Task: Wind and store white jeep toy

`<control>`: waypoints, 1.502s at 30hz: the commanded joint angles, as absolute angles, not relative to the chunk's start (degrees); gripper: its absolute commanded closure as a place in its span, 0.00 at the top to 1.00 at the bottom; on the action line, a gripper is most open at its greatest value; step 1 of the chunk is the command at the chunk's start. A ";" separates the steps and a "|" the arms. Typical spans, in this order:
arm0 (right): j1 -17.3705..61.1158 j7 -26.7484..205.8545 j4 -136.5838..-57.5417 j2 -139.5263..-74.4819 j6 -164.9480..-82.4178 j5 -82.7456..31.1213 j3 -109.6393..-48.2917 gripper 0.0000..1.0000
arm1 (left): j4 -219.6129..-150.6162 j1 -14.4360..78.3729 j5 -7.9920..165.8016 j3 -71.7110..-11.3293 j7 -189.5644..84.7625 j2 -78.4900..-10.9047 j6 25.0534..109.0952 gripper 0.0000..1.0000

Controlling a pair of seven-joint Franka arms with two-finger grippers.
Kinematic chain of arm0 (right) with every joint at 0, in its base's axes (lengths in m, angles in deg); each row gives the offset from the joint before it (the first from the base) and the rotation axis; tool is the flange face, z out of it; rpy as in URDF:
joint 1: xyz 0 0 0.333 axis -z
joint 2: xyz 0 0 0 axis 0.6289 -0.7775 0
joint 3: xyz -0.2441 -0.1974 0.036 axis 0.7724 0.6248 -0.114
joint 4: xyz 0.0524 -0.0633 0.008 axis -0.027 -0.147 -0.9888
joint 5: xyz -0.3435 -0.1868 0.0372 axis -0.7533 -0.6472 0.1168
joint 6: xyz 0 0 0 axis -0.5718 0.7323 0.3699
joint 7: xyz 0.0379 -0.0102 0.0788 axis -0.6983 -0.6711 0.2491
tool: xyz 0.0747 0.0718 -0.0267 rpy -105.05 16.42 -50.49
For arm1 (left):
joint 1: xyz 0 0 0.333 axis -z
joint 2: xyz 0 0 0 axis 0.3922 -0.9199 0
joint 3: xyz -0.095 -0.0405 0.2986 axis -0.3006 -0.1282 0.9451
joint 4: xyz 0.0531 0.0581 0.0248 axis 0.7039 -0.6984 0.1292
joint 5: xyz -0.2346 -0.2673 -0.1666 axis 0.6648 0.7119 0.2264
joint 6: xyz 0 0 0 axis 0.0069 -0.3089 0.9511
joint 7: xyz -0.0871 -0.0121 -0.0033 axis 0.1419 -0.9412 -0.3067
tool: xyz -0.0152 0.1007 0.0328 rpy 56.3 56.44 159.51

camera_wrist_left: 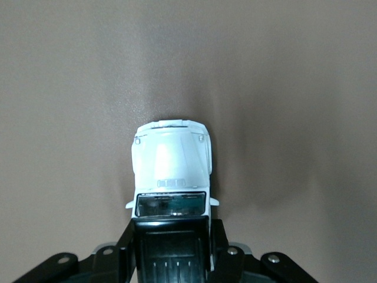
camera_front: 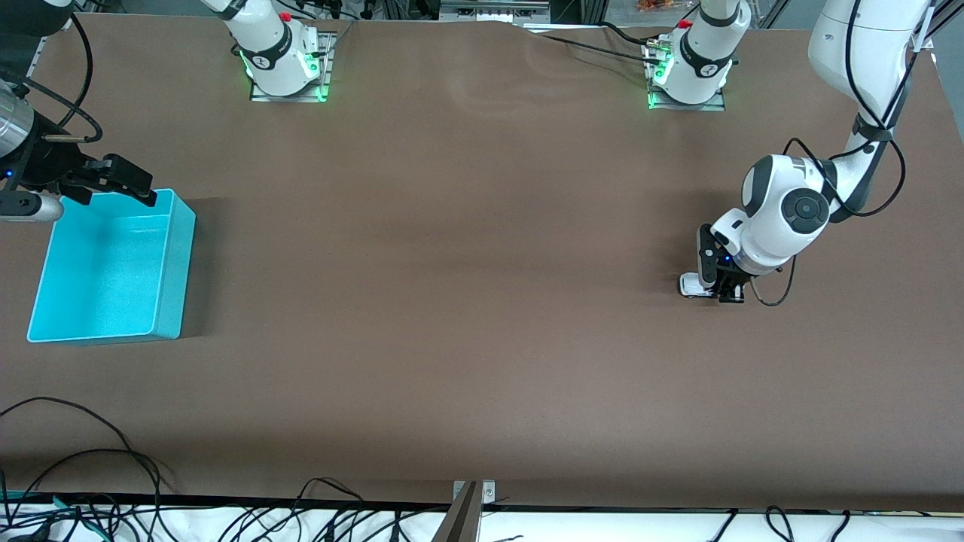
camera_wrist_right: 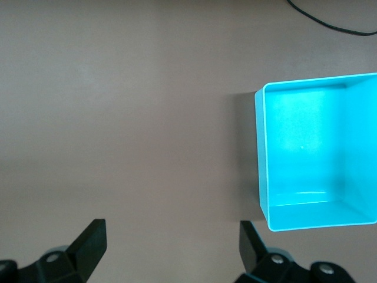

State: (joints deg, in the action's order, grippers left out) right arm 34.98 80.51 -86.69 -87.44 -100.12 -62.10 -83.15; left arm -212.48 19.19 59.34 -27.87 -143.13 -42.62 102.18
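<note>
Next, my left gripper pulls the white jeep toy farther away from the blue bin and then lets go of it on the brown table (camera_front: pixel 802 283).
The white jeep toy (camera_wrist_left: pixel 171 162) stands on the brown table toward the left arm's end; its white front (camera_front: pixel 689 284) shows beside the hand. My left gripper (camera_front: pixel 721 288) is down at the table and shut on the jeep's black-roofed rear, a finger (camera_wrist_left: pixel 123 247) pressed against each side. The left wrist view shows the hood and windscreen sticking out past the fingers. My right gripper (camera_front: pixel 124 181) hangs open with nothing between its fingers (camera_wrist_right: pixel 91 239), over the upper rim of the cyan bin (camera_front: pixel 177 256) at the right arm's end.
The cyan bin (camera_wrist_right: pixel 262 153) holds nothing that I can see. Brown table spreads between the bin and the jeep. Loose cables lie along the table edge nearest the front camera, with a metal bracket (camera_front: pixel 473 493) at its middle.
</note>
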 commanded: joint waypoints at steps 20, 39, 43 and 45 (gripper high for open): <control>35.28 81.00 -84.96 -88.11 -98.85 -60.99 -83.10 1.00 | -209.24 8.51 57.43 -27.85 -154.21 -47.73 102.05 0.00; 35.28 81.01 -84.96 -88.11 -98.85 -60.99 -83.10 1.00 | -207.92 -0.28 57.43 -27.76 -161.59 -48.87 101.96 0.00; 35.28 81.01 -84.96 -88.11 -98.85 -60.99 -83.10 1.00 | -207.92 -1.43 57.43 -27.76 -162.82 -49.13 101.96 0.00; 35.28 80.92 -84.96 -88.11 -98.85 -60.99 -83.10 1.00 | -207.83 -1.51 57.43 -27.68 -163.09 -49.14 101.96 0.00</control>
State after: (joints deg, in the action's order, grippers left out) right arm 34.99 80.51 -86.69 -87.44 -100.12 -62.10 -83.15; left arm -207.46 0.35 59.31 -27.72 -161.11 -45.84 102.41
